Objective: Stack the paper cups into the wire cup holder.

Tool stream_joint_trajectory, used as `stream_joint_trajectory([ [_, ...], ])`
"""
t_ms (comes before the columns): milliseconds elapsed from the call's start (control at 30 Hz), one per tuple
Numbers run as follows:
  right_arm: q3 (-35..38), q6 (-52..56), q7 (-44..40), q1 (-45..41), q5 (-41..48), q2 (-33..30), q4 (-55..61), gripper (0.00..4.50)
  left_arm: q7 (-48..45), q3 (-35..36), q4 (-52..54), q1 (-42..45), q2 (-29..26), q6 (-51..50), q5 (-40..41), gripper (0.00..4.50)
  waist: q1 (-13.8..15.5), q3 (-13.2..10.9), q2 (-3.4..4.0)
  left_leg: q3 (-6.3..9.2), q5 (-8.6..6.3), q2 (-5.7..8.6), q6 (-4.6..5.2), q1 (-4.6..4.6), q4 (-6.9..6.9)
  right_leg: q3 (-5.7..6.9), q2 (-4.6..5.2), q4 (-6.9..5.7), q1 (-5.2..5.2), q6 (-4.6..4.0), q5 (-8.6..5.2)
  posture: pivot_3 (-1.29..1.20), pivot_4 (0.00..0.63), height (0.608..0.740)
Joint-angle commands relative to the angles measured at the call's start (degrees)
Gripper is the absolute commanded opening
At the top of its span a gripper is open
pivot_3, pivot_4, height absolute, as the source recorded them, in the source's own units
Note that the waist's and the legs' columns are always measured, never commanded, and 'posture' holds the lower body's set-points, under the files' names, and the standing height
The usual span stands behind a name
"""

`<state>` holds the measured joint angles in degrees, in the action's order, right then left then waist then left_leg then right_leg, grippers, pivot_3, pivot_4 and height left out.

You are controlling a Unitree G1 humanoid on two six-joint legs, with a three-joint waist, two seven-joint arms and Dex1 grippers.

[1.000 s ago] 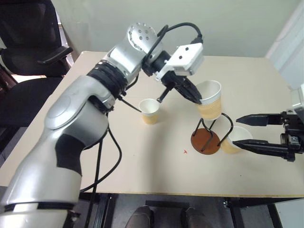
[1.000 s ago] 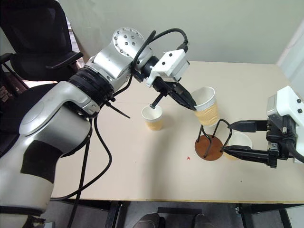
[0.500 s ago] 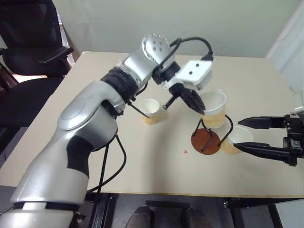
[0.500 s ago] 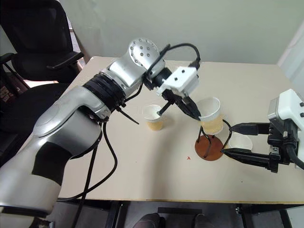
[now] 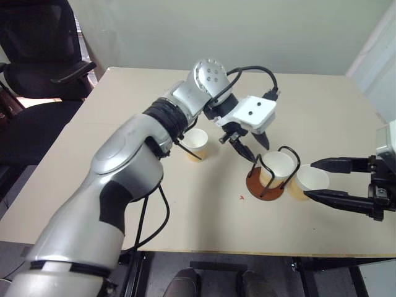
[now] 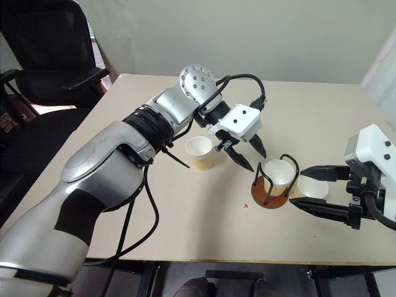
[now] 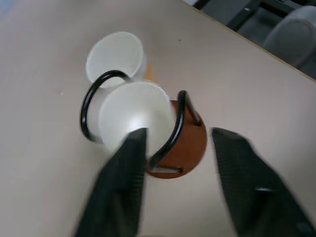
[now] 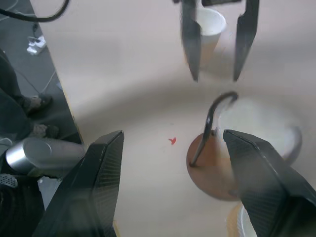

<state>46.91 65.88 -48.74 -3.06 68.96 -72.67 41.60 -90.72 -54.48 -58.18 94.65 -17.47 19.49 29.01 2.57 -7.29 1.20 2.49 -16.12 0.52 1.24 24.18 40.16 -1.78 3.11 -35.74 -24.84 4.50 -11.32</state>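
Observation:
My right gripper needs to grip the rim of the paper cup point(image 5: 310, 189) point(image 8: 240, 223) beside the wire cup holder, on the side toward the front edge of the table.
One paper cup point(image 5: 277, 168) stands upright inside the wire cup holder point(image 5: 255, 185), ringed by its black loops. My left gripper point(image 5: 257, 151) hangs just above and behind the holder, open, with nothing between its fingers; the left wrist view looks down on that cup point(image 7: 133, 118) and the reddish base point(image 7: 190, 143). A second paper cup point(image 5: 307, 180) stands right of the holder, below my open right gripper point(image 5: 310, 179). A third paper cup point(image 5: 195, 143) stands on the table left of the holder, beside my left forearm.
The cups and holder stand on a beige table point(image 5: 185, 216) whose front edge runs close below them. There is a small red mark point(image 5: 241, 197) just left of the holder. A black office chair point(image 5: 37, 55) stands off the table's left side.
My left gripper came down with the cup, set it into the holder and opened, letting it go. The right gripper stayed open above the table, near the second cup.

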Motion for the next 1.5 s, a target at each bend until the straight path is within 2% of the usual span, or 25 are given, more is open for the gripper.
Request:
stream_joint_trajectory([
  [33,1.15,-1.89,-0.26,0.16,-2.30,-0.28,0.71,3.32,-1.78,4.42,-0.54,1.60,0.64,-0.73,-0.27,3.40,0.00,0.00,0.00,0.00,0.00,0.00,0.00,0.00,0.01,0.00,0.00,0.00,0.00,0.00,0.00,0.00,0.150,0.740],
  [133,0.11,-2.81,-0.37,0.69,-4.48,-0.39,0.85,3.32,-1.78,7.88,-0.55,1.92,0.58,-2.82,0.45,4.41,-0.02,0.00,0.00,-0.01,0.00,0.00,0.00,0.00,0.00,0.00,0.00,-0.01,0.00,0.00,0.00,0.00,0.150,0.740],
  [267,-2.46,-3.15,-0.35,4.16,-11.27,-1.86,1.45,3.32,-1.78,13.89,0.98,1.68,-1.71,-7.61,3.18,4.41,-0.02,0.00,0.00,-0.03,0.00,0.00,0.00,-0.02,-0.01,0.00,-0.01,-0.03,0.00,0.02,-0.01,0.00,0.150,0.740],
  [400,-7.99,-7.36,-0.58,9.67,-22.68,-3.74,0.36,3.32,-1.78,17.95,3.57,-0.85,-5.84,-11.39,4.19,4.41,-0.07,0.01,0.02,-0.05,0.00,-0.02,0.00,-0.07,-0.01,-0.02,-0.01,-0.05,-0.01,0.02,-0.02,0.00,0.150,0.740],
  [467,-11.57,-10.40,-0.71,9.81,-26.55,-4.51,-1.24,3.32,-1.78,19.47,5.67,-2.74,-7.96,-12.37,4.05,4.41,-0.13,0.07,0.12,-0.06,0.00,-0.03,0.00,-0.12,0.00,-0.06,-0.01,-0.07,0.00,0.01,-0.01,0.00,0.150,0.740],
  [667,-24.72,-19.49,-1.72,4.57,-35.22,-6.99,-7.71,3.32,-1.78,25.60,13.04,-9.07,-13.09,-17.61,3.08,4.41,-0.23,0.08,0.13,-0.05,0.05,-0.02,0.04,-0.14,0.09,-0.05,-0.01,-0.18,0.00,0.00,-0.01,0.00,0.150,0.740],
  [967,-41.00,-25.44,-4.98,-5.74,-42.74,-5.44,-13.43,3.32,-1.59,34.14,18.94,-15.30,-15.79,-23.36,-3.17,4.41,-0.35,0.08,0.14,-0.02,0.06,-0.02,0.06,-0.14,0.08,-0.05,0.00,-0.16,-0.02,0.00,-0.01,0.00,0.150,0.740],
  [1067,-45.42,-26.79,-6.01,-7.70,-45.81,-4.57,-14.49,2.74,-1.28,36.03,20.33,-16.58,-15.93,-24.15,-4.97,4.47,-0.39,0.08,0.13,-0.02,0.06,-0.03,0.07,-0.15,0.08,-0.04,0.00,-0.16,-0.01,-0.01,0.00,0.00,0.150,0.740],
  [1167,-47.50,-27.93,-6.79,-8.56,-48.30,-4.03,-15.43,1.74,-1.64,37.58,21.58,-17.58,-16.15,-24.80,-6.29,4.47,-0.41,0.08,0.14,-0.01,0.06,-0.03,0.08,-0.15,0.07,-0.04,0.03,-0.16,-0.01,-0.02,0.01,0.00,0.150,0.740],
  [1267,-47.35,-28.41,-7.86,-8.64,-49.23,-3.89,-15.98,0.59,-1.78,38.13,22.19,-18.20,-16.71,-24.95,-7.33,4.47,-0.48,0.09,0.14,0.00,0.06,-0.03,0.08,-0.16,0.07,-0.05,0.04,-0.16,-0.01,-0.04,0.02,0.00,0.150,0.740],
  [1333,-46.02,-28.49,-8.83,-7.96,-49.33,-4.24,-15.93,0.02,-1.78,38.14,22.97,-18.69,-17.55,-25.33,-7.21,4.47,-0.54,0.09,0.14,0.00,0.06,-0.05,0.07,-0.17,0.06,-0.05,0.04,-0.16,-0.02,-0.07,0.03,0.00,0.150,0.740],
  [1500,-38.08,-27.79,-12.62,-4.60,-48.71,-6.48,-16.01,0.02,-1.78,36.58,24.93,-20.80,-20.71,-25.39,-6.84,4.47,-0.64,0.09,0.15,-0.01,0.06,-0.07,0.07,-0.17,0.02,-0.05,0.04,-0.15,-0.02,-0.11,0.03,0.00,0.150,0.740],
])
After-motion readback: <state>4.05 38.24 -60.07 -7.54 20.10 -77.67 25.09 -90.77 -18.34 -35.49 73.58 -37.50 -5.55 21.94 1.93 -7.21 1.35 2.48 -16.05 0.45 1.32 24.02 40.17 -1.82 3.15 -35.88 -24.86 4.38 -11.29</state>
